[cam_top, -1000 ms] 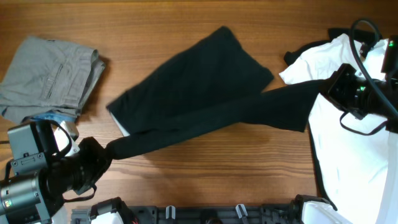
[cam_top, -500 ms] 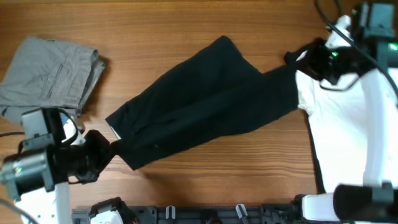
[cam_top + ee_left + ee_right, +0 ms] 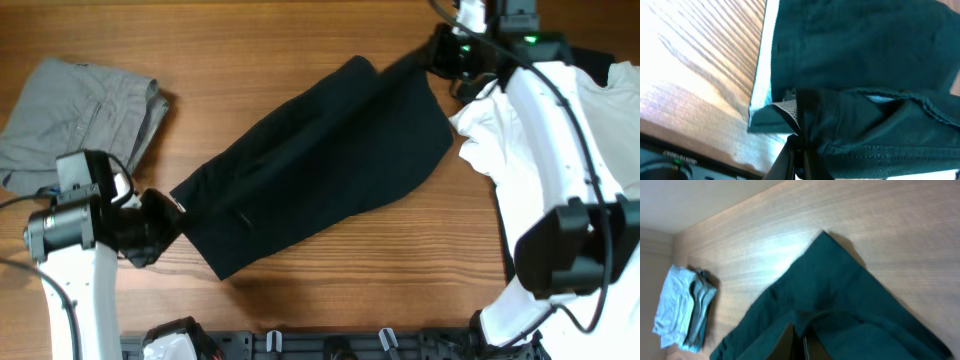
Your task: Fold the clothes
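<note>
The folded cloth of the dark garment lies at a slant. Next, my left gripper should let go, and my right gripper should draw the cloth's right end toward my base to bring the cloth level before I fold further.
The black trousers (image 3: 320, 165) lie folded in a long band across the middle of the table, slanting from lower left to upper right. My left gripper (image 3: 165, 222) is shut on its lower left end; the pinched hem shows in the left wrist view (image 3: 805, 145). My right gripper (image 3: 432, 55) is shut on its upper right corner, with the black cloth bunched between the fingers (image 3: 802, 340). The grey trousers (image 3: 80, 120) lie folded at the far left, also in the right wrist view (image 3: 682, 307). The white T-shirt (image 3: 540, 180) lies spread at the right.
The right arm (image 3: 560, 110) reaches over the white T-shirt. The left arm's body (image 3: 75, 225) stands just below the grey trousers. A black fixture (image 3: 330, 345) runs along the table's front edge.
My right gripper has swung up and left with the black trousers' end, from the right edge to the top. The stretched part is now laid over the rest of the black trousers. The left gripper moved lower.
</note>
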You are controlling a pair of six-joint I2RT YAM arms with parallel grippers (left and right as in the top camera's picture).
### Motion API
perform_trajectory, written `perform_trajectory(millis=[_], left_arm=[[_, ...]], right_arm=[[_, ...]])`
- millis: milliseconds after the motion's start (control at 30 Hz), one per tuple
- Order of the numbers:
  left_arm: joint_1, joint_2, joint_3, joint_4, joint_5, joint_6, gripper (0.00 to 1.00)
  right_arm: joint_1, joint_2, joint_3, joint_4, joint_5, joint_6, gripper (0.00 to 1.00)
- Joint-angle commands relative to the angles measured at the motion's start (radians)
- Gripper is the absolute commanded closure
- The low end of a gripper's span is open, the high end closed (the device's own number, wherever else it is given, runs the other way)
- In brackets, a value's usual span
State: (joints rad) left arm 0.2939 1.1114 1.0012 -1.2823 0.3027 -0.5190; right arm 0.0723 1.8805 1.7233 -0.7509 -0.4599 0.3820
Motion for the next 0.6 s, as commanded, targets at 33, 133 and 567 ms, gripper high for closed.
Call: perform_trajectory(millis=[33, 133, 567], left_arm=[[0.011, 0.09, -0.015, 0.046, -0.164, -0.014, 0.96], [0.011, 0.15, -0.015, 0.091, -0.174, -0.014, 0.96], [0.011, 0.323, -0.011, 0.249, -0.17, -0.004, 0.26]], right_arm=[[0.005, 0.088, 0.022, 0.135, 0.096, 0.034, 0.95], [0.021, 0.132, 0.022, 0.176, 0.097, 0.06, 0.95], [0.024, 0.212, 0.023, 0.243, 0.094, -0.049, 0.33]])
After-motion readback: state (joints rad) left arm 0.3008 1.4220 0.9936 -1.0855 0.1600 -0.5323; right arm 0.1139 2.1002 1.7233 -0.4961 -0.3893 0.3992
